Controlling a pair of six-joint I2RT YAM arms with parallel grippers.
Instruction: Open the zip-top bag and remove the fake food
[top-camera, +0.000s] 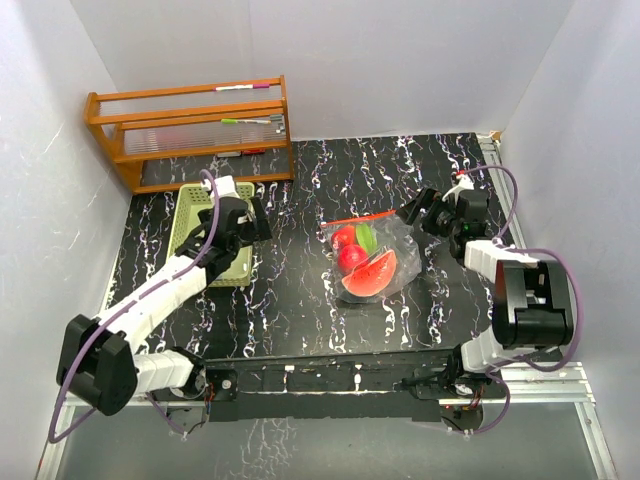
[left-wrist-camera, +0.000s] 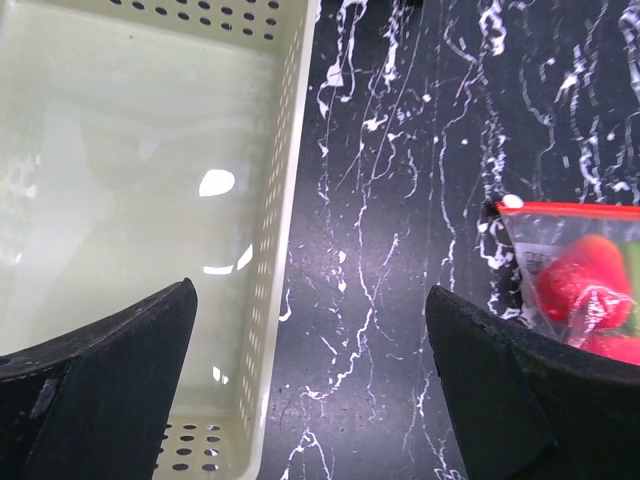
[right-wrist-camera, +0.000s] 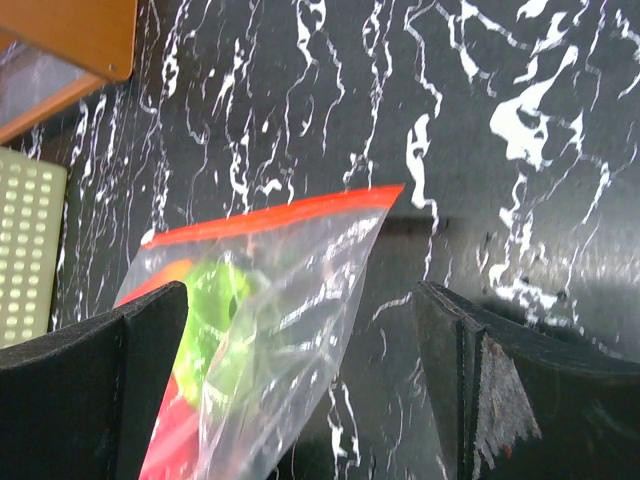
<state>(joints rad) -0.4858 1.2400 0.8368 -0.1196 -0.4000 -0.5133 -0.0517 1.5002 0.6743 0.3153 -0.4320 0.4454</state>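
Next, my left gripper grips the corner of the zip-top bag (top-camera: 326, 229) (left-wrist-camera: 512, 227) nearest the basket, next to the white slider of the red zip.
The clear zip-top bag (top-camera: 372, 255) lies in the middle of the black marbled table, its red zip strip (top-camera: 360, 217) along the far edge. Inside it are red round fruits (top-camera: 348, 248), a green piece (top-camera: 367, 237) and a watermelon slice (top-camera: 371, 273). My right gripper (top-camera: 412, 212) is open just right of the bag's far right corner; in the right wrist view the bag (right-wrist-camera: 290, 330) reaches between its open jaws, untouched. My left gripper (top-camera: 262, 218) is open and empty over the basket's right edge, left of the bag (left-wrist-camera: 575, 275).
A pale green slotted basket (top-camera: 189, 225) sits at the left, empty in the left wrist view (left-wrist-camera: 130, 180). An orange wooden rack (top-camera: 190, 128) stands at the back left against the wall. White walls enclose the table on three sides.
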